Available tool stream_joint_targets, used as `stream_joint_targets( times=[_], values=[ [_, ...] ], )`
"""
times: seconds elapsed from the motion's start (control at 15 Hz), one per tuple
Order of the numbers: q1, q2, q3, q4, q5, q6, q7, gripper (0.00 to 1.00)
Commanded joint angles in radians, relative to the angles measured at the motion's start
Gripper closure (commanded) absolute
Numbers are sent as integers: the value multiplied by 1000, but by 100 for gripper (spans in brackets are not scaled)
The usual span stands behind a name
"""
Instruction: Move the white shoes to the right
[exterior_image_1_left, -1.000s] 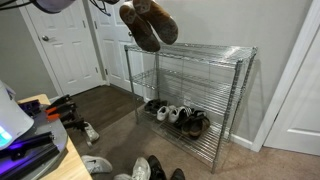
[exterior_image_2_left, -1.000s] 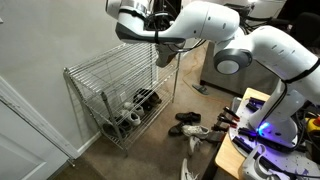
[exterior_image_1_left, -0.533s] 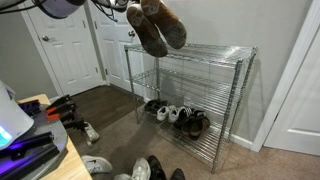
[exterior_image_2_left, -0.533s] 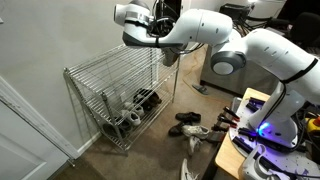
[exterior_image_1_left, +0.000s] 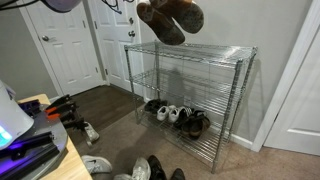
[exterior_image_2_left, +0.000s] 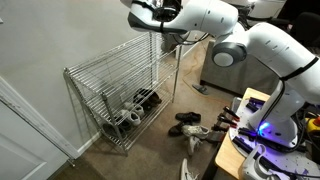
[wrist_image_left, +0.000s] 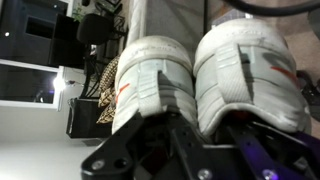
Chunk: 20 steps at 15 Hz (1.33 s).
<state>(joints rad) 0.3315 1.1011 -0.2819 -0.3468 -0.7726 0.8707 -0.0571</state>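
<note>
I am holding the white shoes in my gripper, high above the wire rack. Next, I release them on the wire rack's top shelf (exterior_image_1_left: 214, 48), toward the end beside the beige carpet.
The white shoes (exterior_image_1_left: 170, 19) hang high above the wire rack (exterior_image_1_left: 215, 52), their brownish soles facing the camera in an exterior view. In the wrist view the pair (wrist_image_left: 205, 75) fills the frame, white and light grey, side by side. My gripper (wrist_image_left: 190, 128) is shut on the inner edges of both shoes. In an exterior view the gripper (exterior_image_2_left: 163, 20) is near the top edge, above the rack's (exterior_image_2_left: 108, 70) far end. The rack's top shelf is bare.
Several shoes, a white-and-black pair among dark ones, sit on the rack's bottom shelf (exterior_image_1_left: 178, 116) (exterior_image_2_left: 130, 110). Loose shoes lie on the floor (exterior_image_1_left: 150, 168) (exterior_image_2_left: 190, 125). A white door (exterior_image_1_left: 65, 50) stands behind. A desk with equipment (exterior_image_1_left: 30, 140) is in front.
The gripper has carried the shoes upward and to the right in an exterior view. The grip has not changed.
</note>
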Motion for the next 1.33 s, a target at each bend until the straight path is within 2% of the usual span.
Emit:
stream_joint_targets(
  times=[0.0,0.27,0.47,0.67,1.0,1.27],
  values=[
    [-53,-38,67,-1,144,19,171,92],
    [-83,-30,104,-2,357,106,368,92],
    [-92,-29,112,-3,447,233,478,92],
    [-90,-16,80,-4,438,412,513,92],
    [-130,17,54,-10,437,692,622,92],
    [-156,45,26,-11,437,864,743,92]
  ],
)
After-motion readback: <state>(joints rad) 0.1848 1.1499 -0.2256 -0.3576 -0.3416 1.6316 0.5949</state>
